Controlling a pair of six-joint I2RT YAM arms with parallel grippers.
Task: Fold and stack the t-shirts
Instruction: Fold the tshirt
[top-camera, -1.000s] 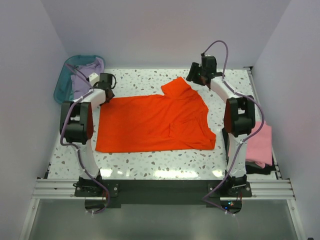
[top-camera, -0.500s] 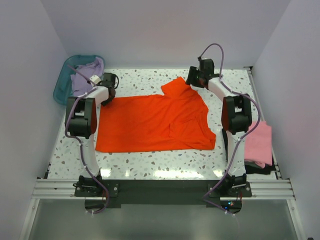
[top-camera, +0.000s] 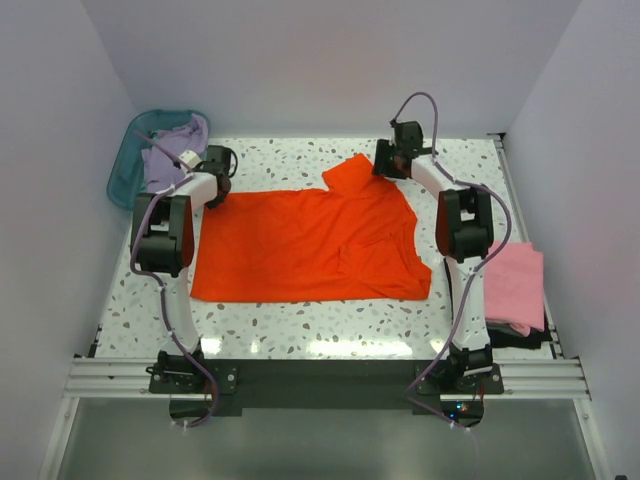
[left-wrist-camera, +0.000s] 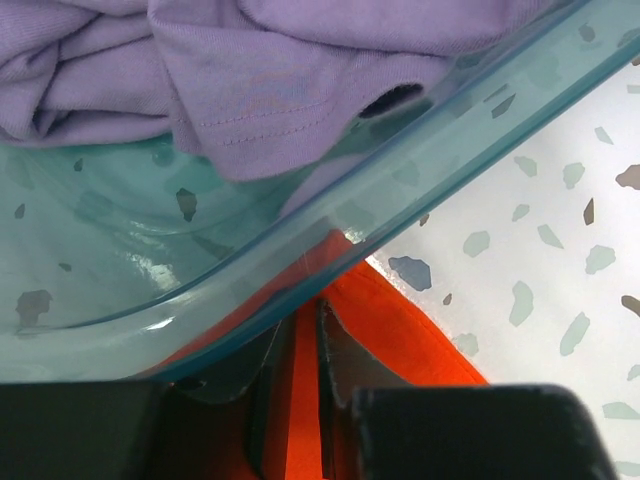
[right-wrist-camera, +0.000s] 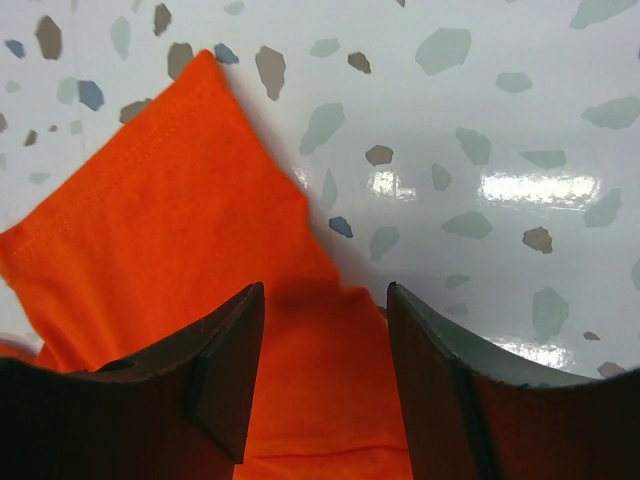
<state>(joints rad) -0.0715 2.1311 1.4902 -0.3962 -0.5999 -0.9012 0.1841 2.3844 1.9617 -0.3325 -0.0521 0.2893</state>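
Note:
I should open my left gripper's fingers because the basket's rim crowds them, move clear of the basket and pinch the orange-red t-shirt's corner (left-wrist-camera: 346, 284) before the fold.
An orange-red t-shirt (top-camera: 310, 245) lies spread flat on the speckled table (top-camera: 290, 325), one sleeve (top-camera: 352, 172) pointing to the far side. My left gripper (top-camera: 216, 187) sits at the shirt's far left corner, beside the teal basket. In the left wrist view its jaws (left-wrist-camera: 298, 320) are shut on a narrow strip of orange cloth (left-wrist-camera: 400, 330). My right gripper (top-camera: 386, 160) is at the shoulder end of the far sleeve. Its jaws (right-wrist-camera: 323, 295) stand open, straddling the orange sleeve (right-wrist-camera: 170, 210). A lavender t-shirt (top-camera: 175, 145) lies in the basket. A pink t-shirt (top-camera: 515, 285) lies at the right edge.
The teal plastic basket (top-camera: 125, 165) stands at the far left corner, its rim (left-wrist-camera: 400, 170) right over my left fingers and the lavender cloth (left-wrist-camera: 250, 90) bunched inside. The pink shirt rests on something dark (top-camera: 520, 338). White walls enclose the table.
My left jaws have closed onto the orange shirt's corner by the basket. My right gripper has shifted a little left toward the sleeve tip, its jaws slightly narrower.

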